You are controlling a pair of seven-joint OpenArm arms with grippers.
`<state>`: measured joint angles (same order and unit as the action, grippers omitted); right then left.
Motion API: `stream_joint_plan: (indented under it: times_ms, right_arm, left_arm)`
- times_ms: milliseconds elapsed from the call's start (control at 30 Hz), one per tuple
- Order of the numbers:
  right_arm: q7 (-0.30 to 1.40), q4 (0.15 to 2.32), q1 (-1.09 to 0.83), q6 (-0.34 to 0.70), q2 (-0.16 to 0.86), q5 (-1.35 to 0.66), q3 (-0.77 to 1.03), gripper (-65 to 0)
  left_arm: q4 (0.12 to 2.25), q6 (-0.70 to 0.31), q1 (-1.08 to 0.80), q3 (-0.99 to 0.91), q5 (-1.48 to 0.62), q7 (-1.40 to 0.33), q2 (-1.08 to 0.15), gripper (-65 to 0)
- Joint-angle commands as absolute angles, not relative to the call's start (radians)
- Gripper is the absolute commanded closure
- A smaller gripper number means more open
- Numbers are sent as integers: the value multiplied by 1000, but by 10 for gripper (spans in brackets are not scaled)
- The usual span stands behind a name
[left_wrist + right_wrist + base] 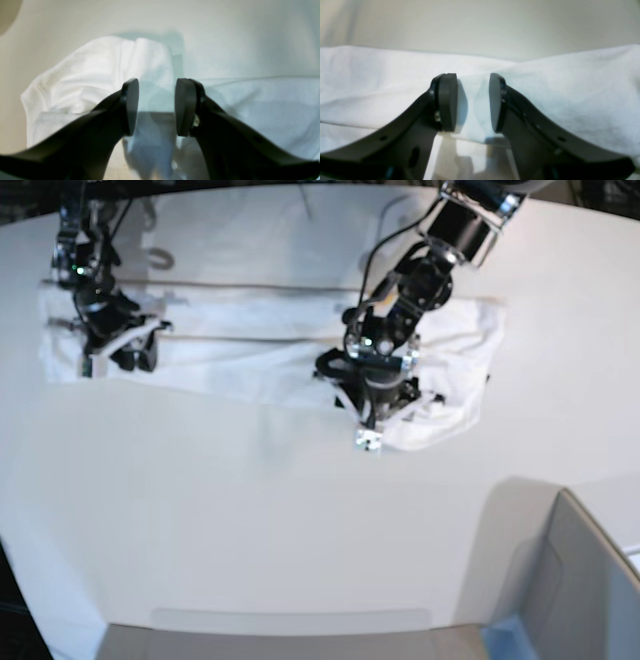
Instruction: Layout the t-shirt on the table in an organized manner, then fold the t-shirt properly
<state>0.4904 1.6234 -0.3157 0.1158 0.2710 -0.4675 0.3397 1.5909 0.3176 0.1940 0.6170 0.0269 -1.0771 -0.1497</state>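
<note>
The t-shirt's bunched end sticks out past the band's far edge, so my left gripper will pinch that flap's outer rim (87, 49) and pull the flap back over the band.
The white t-shirt (250, 365) lies as a long band across the far part of the white table (300, 510), its right end bunched. My left gripper (385, 405) hangs over that bunched end. In the left wrist view it (156, 107) is open, with rumpled t-shirt (87, 70) below and beyond the fingers. My right gripper (115, 355) is at the band's left end. In the right wrist view it (472, 102) is open, its pads straddling a ridge of t-shirt (570, 95) near the cloth's edge. The print and tag are hidden.
A grey bin (590, 580) stands at the near right corner. Bare table (225, 37) lies beyond the cloth in the left wrist view, and bare table (480, 25) in the right wrist view. Cables hang at the far edge behind both arms.
</note>
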Motion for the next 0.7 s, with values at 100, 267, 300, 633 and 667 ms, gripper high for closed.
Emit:
stream_joint_plan:
  times_ms: [100,267,300,633,667]
  right_arm:
    - [467,1641,-311,122,283,-472,344,-222]
    - [467,1643,-317,122,283,-472,344,-222]
    - [467,1643,-317,122,283,-472,344,-222]
    - [467,1643,-315,122,283,-472,344,-222]
    - [467,1643,-315,122,283,-472,344,-222]
  left_arm:
    - [1572,320,216,607,45,-1075,-147,-105]
    - [1500,320,231,579,45,-1076,-134,-23]
    - [1503,320,229,579,45,-1076,-134,-24]
    - [1709,320,220,492,45,-1090,-133,-24]
    - [1710,320,220,484,45,-1104,-133,-24]
